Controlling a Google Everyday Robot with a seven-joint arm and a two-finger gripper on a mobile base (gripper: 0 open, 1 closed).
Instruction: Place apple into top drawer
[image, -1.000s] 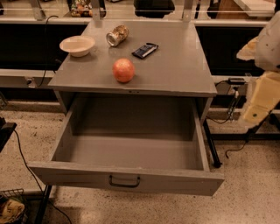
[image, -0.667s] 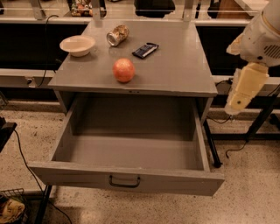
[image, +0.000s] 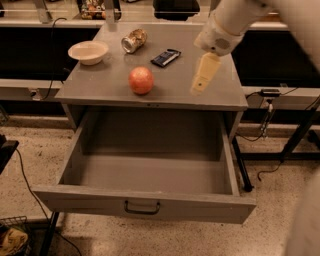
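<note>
The red-orange apple is at the cabinet top's front edge. My gripper goes there next and closes around the middle of the red-orange apple (image: 142, 80).
The red-orange apple (image: 141, 80) sits on the grey cabinet top (image: 100, 85), near its front edge and left of centre. The top drawer (image: 150, 172) below it is pulled wide open and holds nothing; its front panel carries a small dark handle (image: 142, 207). My gripper (image: 198, 87) hangs from the white arm that comes in from the upper right. It hovers over the right part of the cabinet top, to the right of the apple and apart from it, and holds nothing.
A white bowl (image: 88, 51), a dented metallic can (image: 134, 40) and a dark flat packet (image: 165, 57) lie at the back of the cabinet top. Cables and table legs (image: 295, 145) stand on the speckled floor to the right.
My arm has swung left, from beside the cabinet's right side to over its top, bringing the gripper closer to the apple. The apple and drawer have not moved.
</note>
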